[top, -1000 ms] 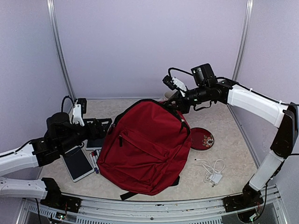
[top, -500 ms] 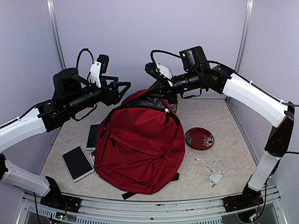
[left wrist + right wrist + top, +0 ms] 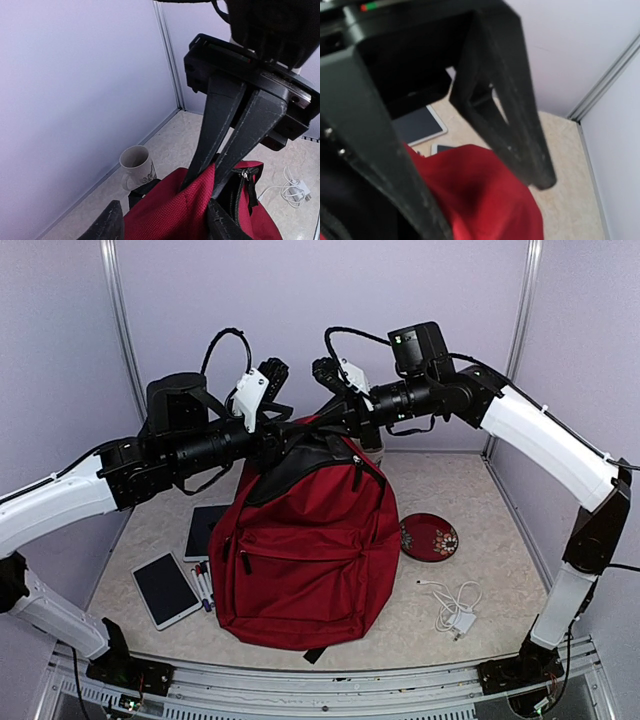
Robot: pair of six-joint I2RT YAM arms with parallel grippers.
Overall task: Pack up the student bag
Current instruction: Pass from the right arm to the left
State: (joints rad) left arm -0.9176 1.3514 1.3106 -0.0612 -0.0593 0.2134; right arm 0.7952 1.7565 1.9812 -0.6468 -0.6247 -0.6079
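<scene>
My left gripper needs to pinch the cloth there [image 3: 170,216], as my right gripper is busy on the bag's top edge, before my right gripper moves to the bag's zipper.
The dark red student bag [image 3: 305,540] stands upright, hung by its top, with its base on the table. My right gripper [image 3: 322,428] is shut on the top edge of the red fabric beside the black zipper; in the left wrist view [image 3: 202,180] its two fingers meet on the cloth. My left gripper [image 3: 290,435] is right beside it at the bag's top. Its fingers [image 3: 111,222] are part open, with the bag's fabric [image 3: 175,215] between them and not pinched. The bag's red cloth [image 3: 490,200] fills the low part of the right wrist view.
A white mug [image 3: 136,167] stands behind the bag by the back wall. Left of the bag lie a white tablet [image 3: 165,588], a dark tablet [image 3: 205,530] and pens [image 3: 203,580]. To its right are a red plate [image 3: 428,537] and a white charger cable [image 3: 455,610].
My right gripper has pulled the bag's top up and left. My left arm rose from the table's left side to the bag's top.
</scene>
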